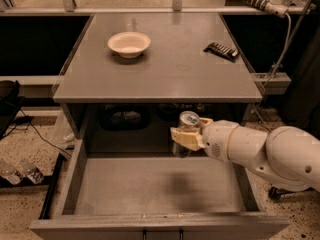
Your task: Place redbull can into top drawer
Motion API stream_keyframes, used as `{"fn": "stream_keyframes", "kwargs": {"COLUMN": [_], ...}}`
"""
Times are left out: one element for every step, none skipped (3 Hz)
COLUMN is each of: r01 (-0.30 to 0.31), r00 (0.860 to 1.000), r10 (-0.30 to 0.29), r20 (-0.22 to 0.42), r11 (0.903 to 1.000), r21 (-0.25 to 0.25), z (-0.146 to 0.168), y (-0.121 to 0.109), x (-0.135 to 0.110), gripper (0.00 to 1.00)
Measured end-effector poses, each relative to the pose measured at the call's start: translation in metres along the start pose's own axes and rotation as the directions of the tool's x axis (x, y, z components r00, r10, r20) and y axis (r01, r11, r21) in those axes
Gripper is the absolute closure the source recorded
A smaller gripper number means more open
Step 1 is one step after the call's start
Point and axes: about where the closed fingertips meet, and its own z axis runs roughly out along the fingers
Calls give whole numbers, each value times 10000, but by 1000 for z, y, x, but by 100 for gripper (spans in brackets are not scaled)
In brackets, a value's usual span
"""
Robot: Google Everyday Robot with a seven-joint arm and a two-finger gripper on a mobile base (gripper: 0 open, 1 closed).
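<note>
Next, my gripper puts the redbull can down on the drawer's bare grey bottom near the drawer's back side (175, 162). The can is now upright in my gripper, still held above the bottom of the open top drawer.
The redbull can (188, 120) is upright, its shiny top showing, held in my gripper (186, 135) at the back of the open top drawer (150, 186). The gripper's cream fingers (183, 138) wrap the can's body, and the can's base hangs well above the drawer floor. My white arm comes in from the right over the drawer's right side. The drawer is pulled out wide toward the camera, with its grey bottom bare and a dark handle at the front edge.
On the grey cabinet top (165, 71) sit a white bowl (129, 44) at the left and a flat dark ribbed packet (221, 51) at the right. Cables and small bottles (20, 171) lie on the floor at the left. A rail with a hose (260, 2) runs at the back right.
</note>
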Motion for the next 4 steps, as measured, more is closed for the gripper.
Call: {"fn": "stream_keyframes", "kwargs": {"r01": [119, 674, 1313, 1651], "r00": [9997, 9961, 9884, 9828], "r10": [-130, -733, -1404, -1757], "r20": [195, 496, 577, 559], "r11": [9985, 9915, 9814, 9736], "r21": [531, 1111, 1400, 1579], "z": [26, 51, 69, 79], "y": [-7, -13, -18, -23], "x": [36, 65, 81, 92], "gripper": [100, 100, 100, 83]}}
